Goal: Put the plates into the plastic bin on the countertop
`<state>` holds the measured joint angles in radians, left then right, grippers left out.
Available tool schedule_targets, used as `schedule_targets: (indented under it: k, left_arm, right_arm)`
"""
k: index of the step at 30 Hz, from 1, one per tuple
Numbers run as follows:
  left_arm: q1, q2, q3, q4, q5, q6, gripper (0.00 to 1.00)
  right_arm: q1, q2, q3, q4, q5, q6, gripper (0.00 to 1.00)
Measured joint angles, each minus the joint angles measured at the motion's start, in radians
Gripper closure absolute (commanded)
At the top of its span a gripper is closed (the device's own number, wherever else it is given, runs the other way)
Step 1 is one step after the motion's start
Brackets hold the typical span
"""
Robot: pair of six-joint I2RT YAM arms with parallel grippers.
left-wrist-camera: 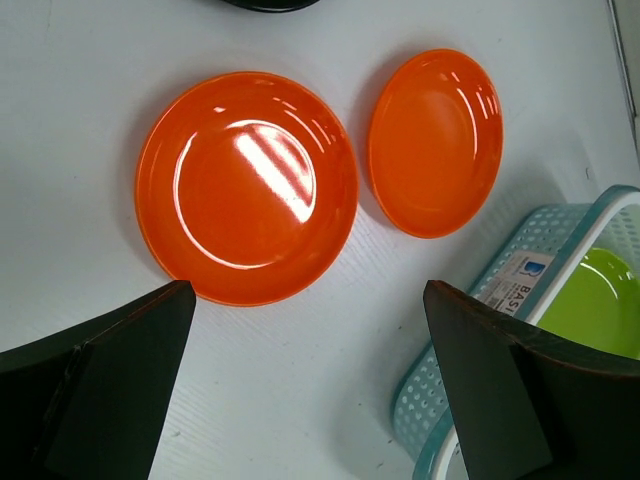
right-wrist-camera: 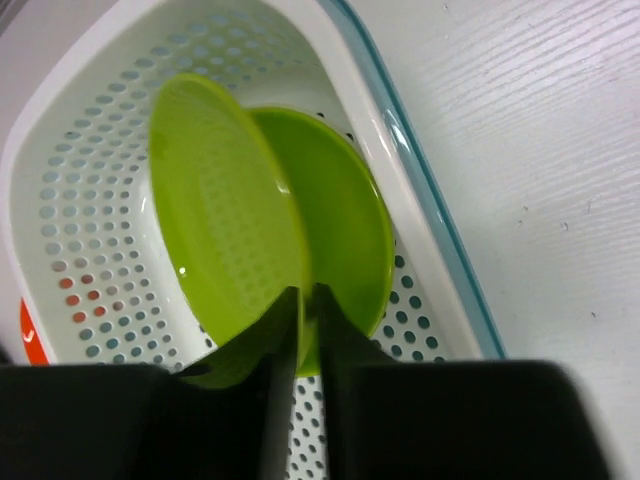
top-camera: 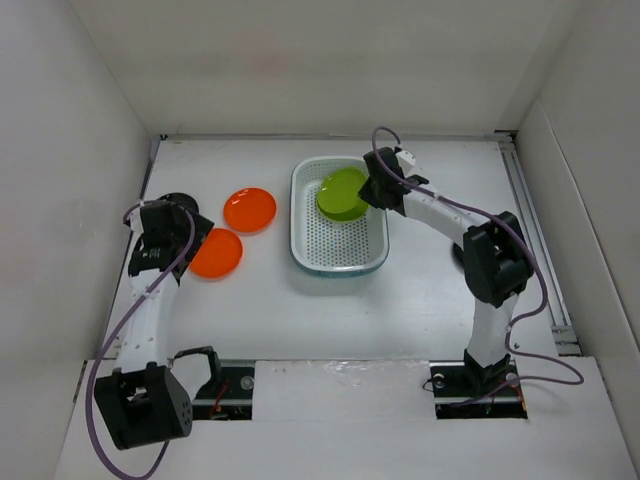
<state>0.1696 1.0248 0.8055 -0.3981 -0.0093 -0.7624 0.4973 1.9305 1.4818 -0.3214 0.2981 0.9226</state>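
The larger orange plate, the one lying farther from the plastic bin, is next, and my left gripper will grab its near-side rim [top-camera: 203, 274] [left-wrist-camera: 196, 292].
The white perforated plastic bin [top-camera: 340, 250] stands at the middle back of the countertop [top-camera: 300, 320]. My right gripper [right-wrist-camera: 308, 300] is shut on the rim of a lime green plate [right-wrist-camera: 225, 210] and holds it tilted on edge inside the bin [right-wrist-camera: 90, 200], over a second lime green plate [right-wrist-camera: 350, 220] lying there. In the top view the right gripper [top-camera: 374, 190] is at the bin's right rim, beside the green plates [top-camera: 343, 193]. Two orange plates [top-camera: 250, 209] [top-camera: 216, 252] lie left of the bin. My left gripper [top-camera: 195, 232] hovers open over them, empty [left-wrist-camera: 310, 400].
In the left wrist view the two orange plates [left-wrist-camera: 245, 185] [left-wrist-camera: 435, 140] lie side by side, the bin's teal-edged corner [left-wrist-camera: 520, 290] to their right. A dark rim [left-wrist-camera: 270, 4], perhaps a black plate, shows at the top edge. White walls enclose the countertop.
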Motion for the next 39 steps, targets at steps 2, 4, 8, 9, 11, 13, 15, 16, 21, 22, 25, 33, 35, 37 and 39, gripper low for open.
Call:
schedule_targets:
  k: [2, 4, 8, 9, 11, 13, 15, 16, 21, 22, 25, 33, 35, 37, 39]
  left_arm:
    - [0.0, -0.014, -0.019, -0.007, -0.004, -0.01, 0.0]
    - [0.0, -0.028, -0.029, -0.018, -0.008, -0.018, 0.0]
    - [0.0, -0.056, -0.033, -0.026, -0.013, -0.031, 0.0]
    - [0.0, -0.062, -0.034, -0.028, -0.013, -0.034, 0.0]
    - [0.0, -0.08, -0.042, -0.03, -0.013, -0.041, 0.0]
    - [0.0, -0.108, -0.062, -0.036, -0.012, -0.053, 0.0]
    - [0.0, -0.148, -0.098, -0.041, -0.007, -0.069, 0.0]
    - [0.0, -0.167, -0.12, -0.045, -0.005, -0.08, 0.0]
    - [0.0, -0.195, -0.237, -0.046, 0.026, -0.128, 0.0]
    - [0.0, -0.19, -0.258, -0.043, 0.031, -0.137, 0.0]
    - [0.0, -0.174, -0.323, -0.031, 0.047, -0.166, 0.0]
    - [0.0, -0.164, -0.423, 0.106, 0.034, -0.242, 0.0]
    - [0.0, -0.146, -0.435, 0.145, 0.019, -0.261, 0.07]
    - [0.0, -0.117, -0.437, 0.181, 0.005, -0.276, 0.16]
    - [0.0, -0.084, -0.437, 0.217, -0.006, -0.29, 0.18]
  right_arm:
    - [0.0, -0.006, -0.002, -0.006, 0.006, 0.013, 0.42]
    - [-0.001, -0.024, -0.013, -0.011, 0.01, 0.011, 0.23]
    - [0.004, -0.099, -0.042, -0.01, 0.023, 0.015, 0.15]
    - [0.007, -0.117, -0.043, -0.011, 0.029, 0.015, 0.13]
    - [0.012, -0.158, -0.043, -0.008, 0.04, 0.016, 0.0]
    - [0.018, -0.197, -0.043, -0.008, 0.048, 0.014, 0.0]
    - [0.026, -0.237, -0.043, -0.01, 0.058, 0.008, 0.0]
    - [0.032, -0.257, -0.043, -0.01, 0.067, 0.006, 0.0]
    - [0.064, -0.345, -0.043, -0.01, 0.075, -0.025, 0.0]
    - [0.068, -0.362, -0.047, -0.008, 0.064, -0.032, 0.0]
    - [0.072, -0.41, -0.076, -0.001, 0.034, -0.042, 0.0]
    - [0.071, -0.549, -0.209, 0.025, -0.065, -0.056, 0.02]
    - [0.071, -0.586, -0.229, 0.035, -0.081, -0.06, 0.02]
    - [0.071, -0.62, -0.241, 0.044, -0.094, -0.061, 0.02]
    - [0.066, -0.654, -0.253, 0.054, -0.105, -0.064, 0.02]
